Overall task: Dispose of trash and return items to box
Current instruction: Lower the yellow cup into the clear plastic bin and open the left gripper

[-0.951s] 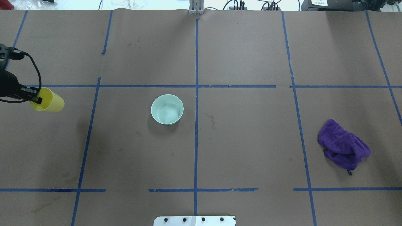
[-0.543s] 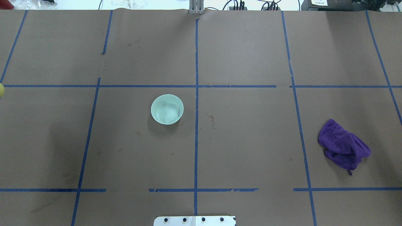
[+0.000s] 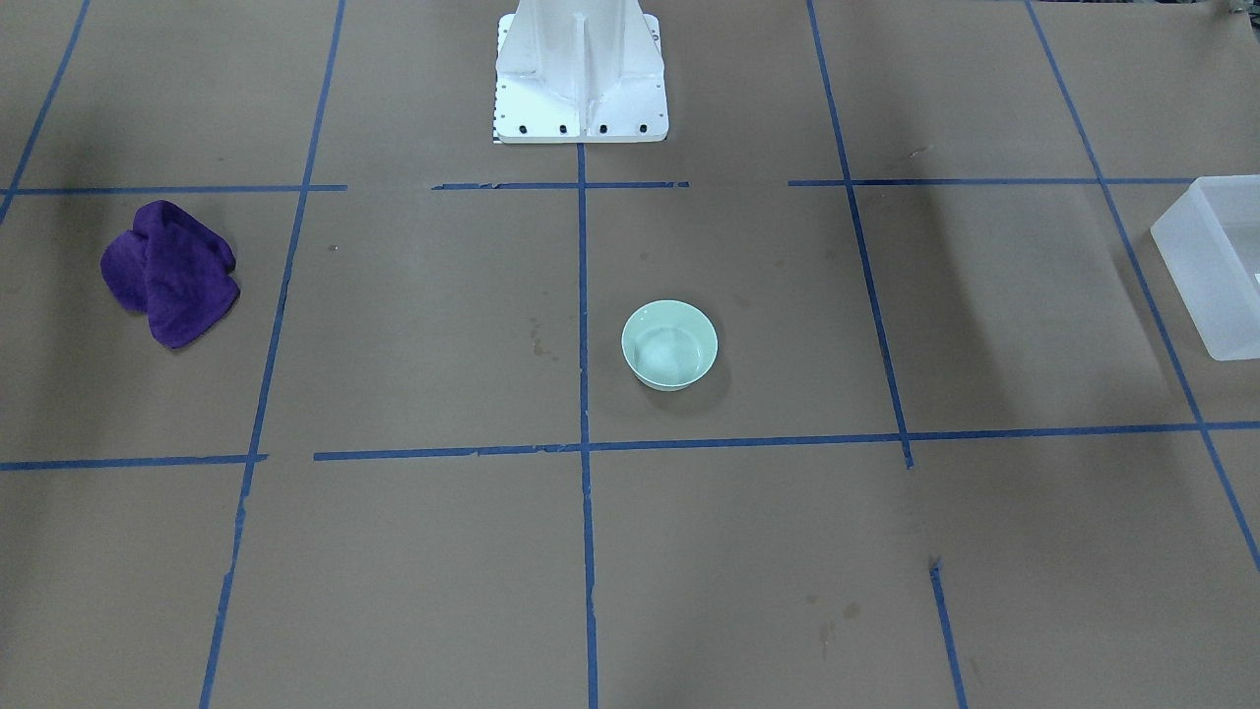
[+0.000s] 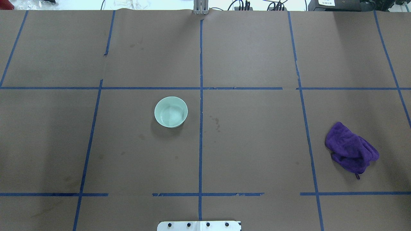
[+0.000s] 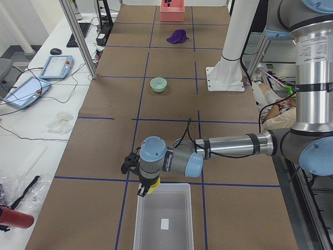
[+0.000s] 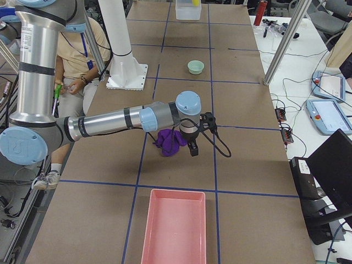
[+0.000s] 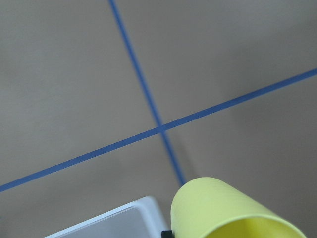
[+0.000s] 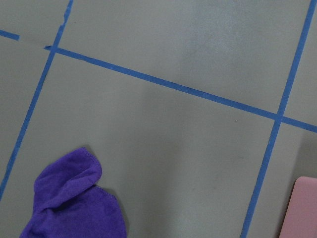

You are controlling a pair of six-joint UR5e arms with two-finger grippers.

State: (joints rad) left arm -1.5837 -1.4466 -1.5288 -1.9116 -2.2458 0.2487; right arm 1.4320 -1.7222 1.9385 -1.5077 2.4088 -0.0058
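Note:
I should release the yellow cup from my left gripper inside the translucent white box's corner [image 3: 1237, 300] nearest the blue line crossing.
The yellow cup [image 7: 233, 213] is held by my left gripper [image 5: 147, 189] in the air just over the near rim of the translucent white box [image 5: 164, 219]. In the left wrist view the cup fills the bottom right, with the box's corner [image 7: 109, 225] to the left of it. The box also shows at the right edge of the front-facing view [image 3: 1211, 266]. My right gripper [image 6: 191, 149] hangs just beside the purple cloth [image 6: 169, 142]; I cannot tell whether it is open or shut. Neither gripper shows in the overhead view.
A pale green bowl [image 4: 170, 111] stands near the table's middle. The purple cloth [image 4: 351, 150] lies on the right side. A pink bin [image 6: 175, 231] stands at the table's right end. The white pedestal base [image 3: 579, 74] stands at the robot's edge.
My left gripper with the yellow cup has moved out of the overhead view past its left edge. The bowl and cloth have not moved.

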